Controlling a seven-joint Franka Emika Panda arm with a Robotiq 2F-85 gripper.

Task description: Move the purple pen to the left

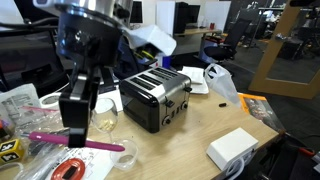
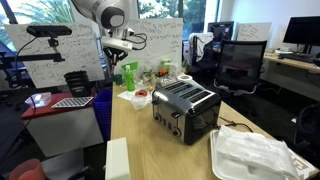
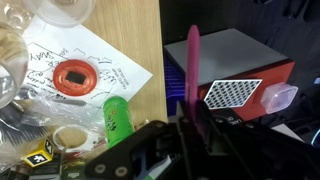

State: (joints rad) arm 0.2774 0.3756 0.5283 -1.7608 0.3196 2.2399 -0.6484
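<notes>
I should let go of the purple pen on the bare wooden table [image 3: 114, 4] next to the clear cup.
The purple pen [image 3: 193, 65] is a slim magenta stick clamped between my gripper's [image 3: 192, 118] two black fingers, sticking out ahead of them. In the wrist view it hangs over the dark gap between the wooden table's edge [image 3: 150, 40] and a red box [image 3: 250, 70]. In an exterior view the pen [image 1: 100, 145] lies level under my gripper [image 1: 76, 128], above the cluttered end of the table. In an exterior view my gripper [image 2: 119, 52] is raised above the table's far end; the pen shows there as a small pink streak at its fingertips.
A silver-and-black toaster [image 1: 155, 97] [image 2: 185, 108] stands mid-table. Under the gripper are a round red disc on printed paper, a green bottle [image 3: 117, 115] and clear plastic. A white box [image 1: 232, 147] and a white container [image 2: 255, 155] sit at the other end.
</notes>
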